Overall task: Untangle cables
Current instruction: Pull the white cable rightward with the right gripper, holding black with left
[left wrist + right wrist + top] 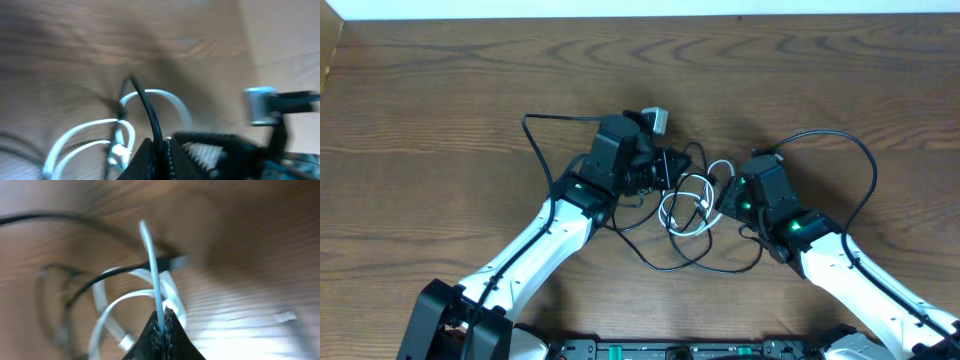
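I need to let go of the white cable with my right gripper on the bare wood [930,178] beyond that gripper's own arm, away from the black cable. The white cable still lies coiled mid-table.
The white cable [688,205] lies coiled mid-table, tangled with the thin black cable [705,262] that loops around and under it. My left gripper [667,168] is at the coil's upper left, shut on the black cable [148,111], which rises from between its jaws. My right gripper [724,196] is at the coil's right edge, shut on a strand of the white cable [151,264] that stands up from its closed jaws. The white coil [82,135] shows to the left in the left wrist view, and the same coil [112,307] lies behind the fingers in the right wrist view.
A small grey block [656,120] sits on the left gripper itself, and part of the right gripper shows as a blurred block [259,105] in the left wrist view. The black cable runs out left [530,130] and arcs wide on the right [865,165]. The wooden table [440,90] lies all round.
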Controlling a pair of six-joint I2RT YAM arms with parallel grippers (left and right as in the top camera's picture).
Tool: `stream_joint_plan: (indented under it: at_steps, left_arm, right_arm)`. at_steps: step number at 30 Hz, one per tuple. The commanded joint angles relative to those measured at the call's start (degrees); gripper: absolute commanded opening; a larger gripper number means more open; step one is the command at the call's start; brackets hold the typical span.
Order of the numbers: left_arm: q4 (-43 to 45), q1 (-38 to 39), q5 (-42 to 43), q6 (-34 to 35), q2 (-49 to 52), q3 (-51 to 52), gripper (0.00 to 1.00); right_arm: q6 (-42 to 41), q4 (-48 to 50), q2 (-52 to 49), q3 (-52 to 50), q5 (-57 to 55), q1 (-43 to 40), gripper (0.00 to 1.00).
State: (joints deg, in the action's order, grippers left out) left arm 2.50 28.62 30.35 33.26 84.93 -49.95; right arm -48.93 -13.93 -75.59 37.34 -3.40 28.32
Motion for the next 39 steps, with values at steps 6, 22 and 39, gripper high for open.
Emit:
stream_joint_plan:
  at_steps: [6,22,39]
  left_arm:
    - [-9.90,0.02,-15.37,-5.20,-0.72,-0.42,0.07]
    - [-25.55,-17.07,-28.50,-9.97,-0.76,-0.42,0.07]
    - [-22.27,-34.03,-4.87,-10.36,-0.76,-0.42,0.07]
  right_arm:
    - [10.62,-9.01,-0.17,0.13,-24.55,-5.86,0.01]
    - [29.66,-1.33,-0.17,0.15,-40.70,-43.25,0.01]
    - [30.29,12.79,-0.17,0.13,7.72,-64.92,0.01]
